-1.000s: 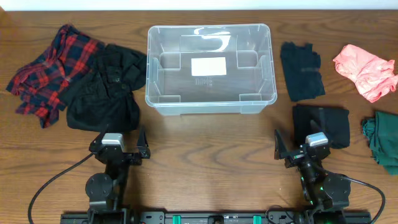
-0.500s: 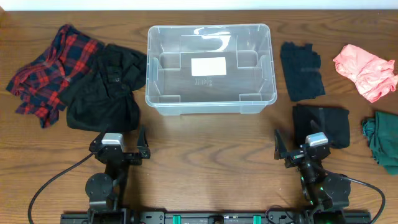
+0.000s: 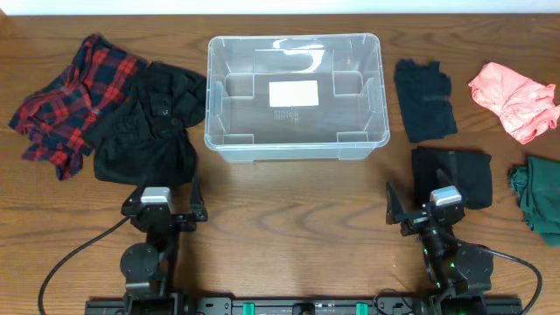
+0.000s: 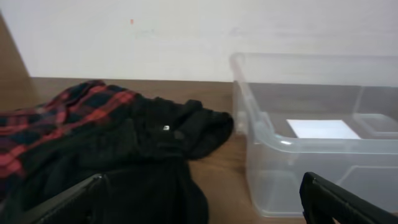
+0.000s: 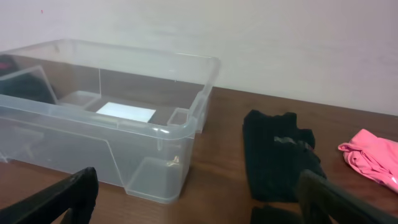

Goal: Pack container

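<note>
My left gripper should move next to the black garment beside the red plaid shirt and close on the cloth by the garment's metal zipper [image 3: 163, 112] [image 4: 166, 128].
The clear container [image 3: 241, 147] stands at the table's middle back, empty, with a white label on its bottom; it also shows in the left wrist view [image 4: 292, 171] and in the right wrist view [image 5: 93, 149]. A black garment [image 3: 144, 131] and a red plaid shirt [image 3: 70, 96] lie left of it. My left gripper [image 3: 163, 204] is open and empty, just in front of the black garment [image 4: 124, 162]. My right gripper [image 3: 422, 203] is open and empty, at the near edge of a folded black cloth [image 3: 455, 175].
Right of the container lie a black garment [image 3: 424, 101], a pink cloth [image 3: 516, 98] and a dark green cloth [image 3: 538, 197] at the right edge. The black garment [image 5: 277, 155] and pink cloth [image 5: 370, 158] show in the right wrist view. A white wall is behind.
My left gripper has turned slightly to the left, toward the black garment. The right arm and the clothes have not moved.
</note>
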`<state>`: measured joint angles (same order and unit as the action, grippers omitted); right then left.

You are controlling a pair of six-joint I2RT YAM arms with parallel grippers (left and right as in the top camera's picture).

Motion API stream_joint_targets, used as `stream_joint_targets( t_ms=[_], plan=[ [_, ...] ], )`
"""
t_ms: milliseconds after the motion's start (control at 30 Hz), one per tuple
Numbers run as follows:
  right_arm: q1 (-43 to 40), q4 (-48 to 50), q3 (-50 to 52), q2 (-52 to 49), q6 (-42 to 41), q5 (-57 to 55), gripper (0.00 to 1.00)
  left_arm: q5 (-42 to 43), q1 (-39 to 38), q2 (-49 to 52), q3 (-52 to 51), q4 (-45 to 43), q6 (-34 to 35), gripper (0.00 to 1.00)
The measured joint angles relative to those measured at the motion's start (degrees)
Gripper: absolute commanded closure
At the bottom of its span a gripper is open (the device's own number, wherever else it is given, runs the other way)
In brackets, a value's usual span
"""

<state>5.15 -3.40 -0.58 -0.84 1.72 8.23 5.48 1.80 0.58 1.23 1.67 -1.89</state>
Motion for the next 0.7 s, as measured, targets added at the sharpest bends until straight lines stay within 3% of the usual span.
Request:
stream_joint_targets(
  t_ms=[467,700],
  plan=[
    [0.0,0.02,0.0,0.0,0.0,-0.11,0.01,0.17,0.0,0.02,0.48,0.85,0.46,0.02],
    [0.0,-0.04,0.02,0.0,0.0,-0.13,0.01,0.7,0.0,8.68,11.43,10.25,0.83,0.02]
  ],
)
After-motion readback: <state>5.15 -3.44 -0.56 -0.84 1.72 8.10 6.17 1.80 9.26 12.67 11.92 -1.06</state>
